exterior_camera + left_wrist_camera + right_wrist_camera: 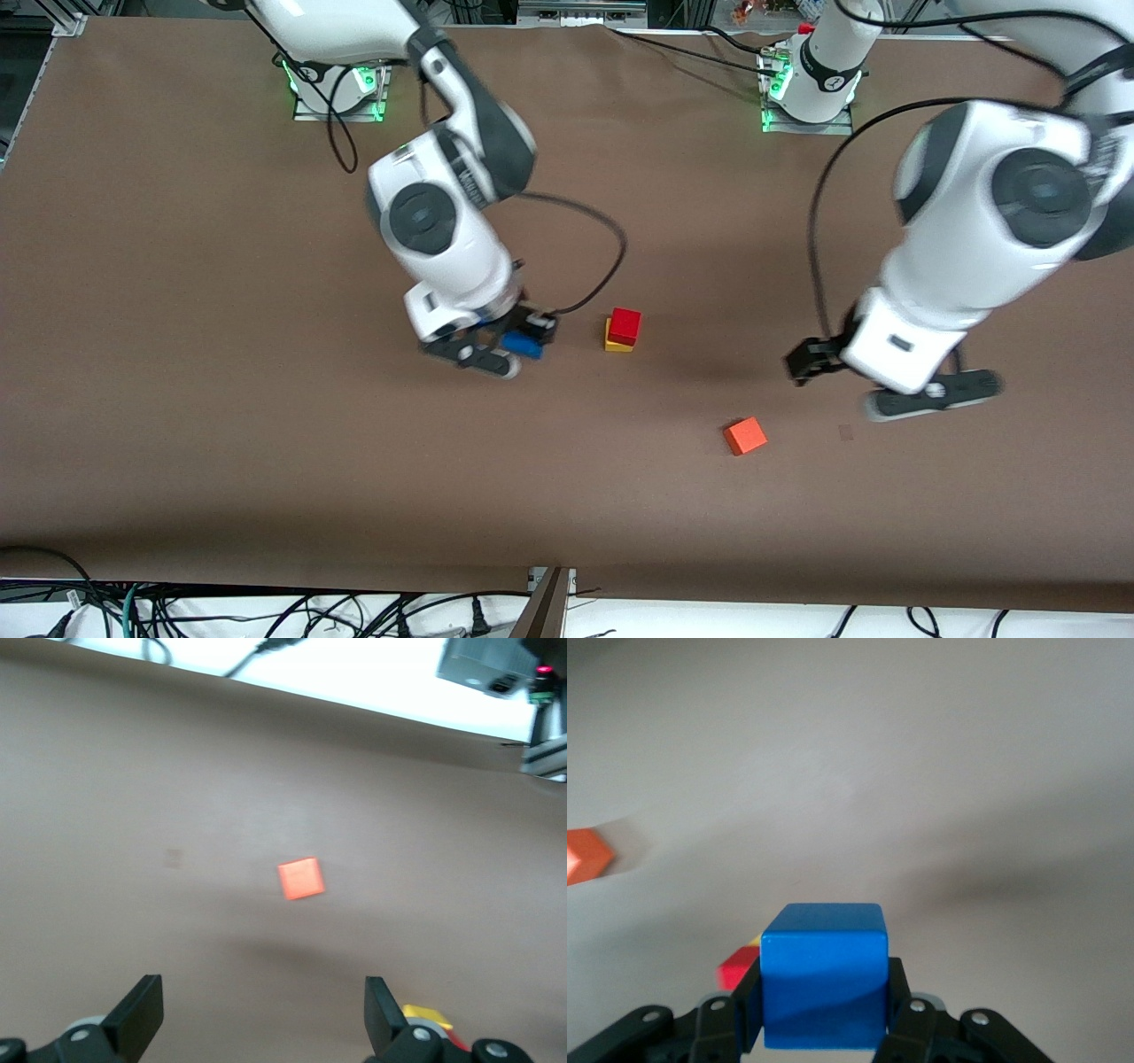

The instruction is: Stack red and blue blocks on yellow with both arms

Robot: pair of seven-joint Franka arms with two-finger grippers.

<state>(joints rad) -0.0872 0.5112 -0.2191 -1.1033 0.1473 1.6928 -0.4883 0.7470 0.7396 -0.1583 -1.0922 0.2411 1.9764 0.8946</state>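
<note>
Next, my right gripper releases the blue block on top of the red block [625, 321] [738, 966], so that it becomes the highest block of the stack. The blue block is held higher than that stack and well off to its side now.
The red block [625, 324] sits on the yellow block [617, 345] near the table's middle. My right gripper [512, 351] is shut on the blue block [524, 346] and holds it higher than that stack and well off to its side, toward the right arm's end. In the right wrist view the blue block [824, 974] fills the gap between the fingers, and the red block [738, 970] peeks out past it. My left gripper [935, 396] stands open and holds nothing, over bare table toward the left arm's end. Its fingers [142, 1014] are spread wide, with a corner of the yellow block [427, 1012] showing by one of them.
An orange cube [745, 435] lies alone, nearer the front camera than the stack, between the stack and my left gripper. It also appears as the orange cube [301, 878] ahead of the left fingers. Cables run along the table's front edge [549, 576].
</note>
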